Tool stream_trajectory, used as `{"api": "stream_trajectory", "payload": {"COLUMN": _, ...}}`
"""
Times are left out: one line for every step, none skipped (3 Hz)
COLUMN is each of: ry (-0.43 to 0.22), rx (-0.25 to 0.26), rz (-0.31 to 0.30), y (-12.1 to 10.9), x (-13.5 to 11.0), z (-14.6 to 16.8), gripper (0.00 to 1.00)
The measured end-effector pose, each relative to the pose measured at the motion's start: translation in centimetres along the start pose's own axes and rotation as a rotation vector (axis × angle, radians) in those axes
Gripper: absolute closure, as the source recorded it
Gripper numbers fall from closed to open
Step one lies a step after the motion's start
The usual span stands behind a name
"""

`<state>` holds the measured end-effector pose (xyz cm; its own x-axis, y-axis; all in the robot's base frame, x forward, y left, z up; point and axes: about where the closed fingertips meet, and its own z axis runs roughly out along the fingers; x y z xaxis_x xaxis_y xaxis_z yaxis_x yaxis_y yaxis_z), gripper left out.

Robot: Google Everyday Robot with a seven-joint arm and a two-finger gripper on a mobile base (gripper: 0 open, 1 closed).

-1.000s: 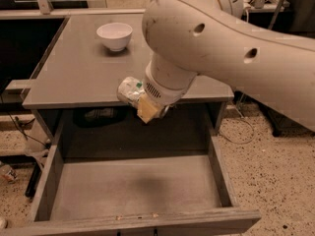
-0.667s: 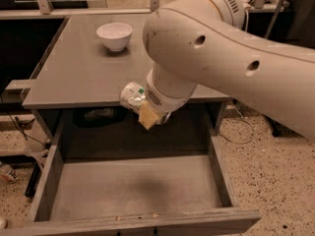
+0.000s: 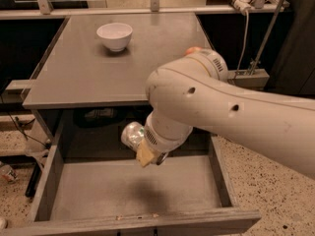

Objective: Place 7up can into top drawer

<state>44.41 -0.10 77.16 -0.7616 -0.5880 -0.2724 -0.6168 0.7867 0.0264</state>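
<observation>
My gripper is going to the open top drawer. It will let go of the 7up can on the middle of the open top drawer's grey bottom [image 3: 138,182]. The can is now held over the drawer's back part.
The 7up can [image 3: 132,135], silvery with green marks, is held on its side in my gripper [image 3: 142,149] over the back part of the open top drawer [image 3: 54,168]. The gripper is shut on the can; one tan fingertip [image 3: 145,156] shows below it. My white arm reaches in from the right and hides the drawer's back right part. The drawer is pulled out wide, and its grey floor shows a dark shadow under the can.
A white bowl [image 3: 114,35] stands at the back of the grey tabletop [image 3: 74,77]. A small orange object [image 3: 192,49] peeks out behind my arm on the table's right side. Cables and metal frames stand at the right rear. The floor is speckled.
My gripper has carried the can down from the tabletop's front edge to a lower spot inside the drawer opening. The view has not shifted.
</observation>
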Motion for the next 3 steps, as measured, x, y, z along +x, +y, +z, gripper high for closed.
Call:
{"api": "stream_trajectory", "payload": {"ry": 0.044, "rx": -0.044, "rz": 0.032, "y": 0.9, "x": 0.9, "z": 3.6, "gripper": 1.00}}
{"api": "stream_trajectory", "payload": {"ry": 0.084, "rx": -0.087, "rz": 0.072, "y": 1.8, "x": 1.8, "z": 7.3, "gripper": 1.00}}
{"api": "stream_trajectory", "payload": {"ry": 0.124, "rx": -0.133, "rz": 0.129, "y": 2.8, "x": 3.1, "z": 10.7, "gripper": 1.00}}
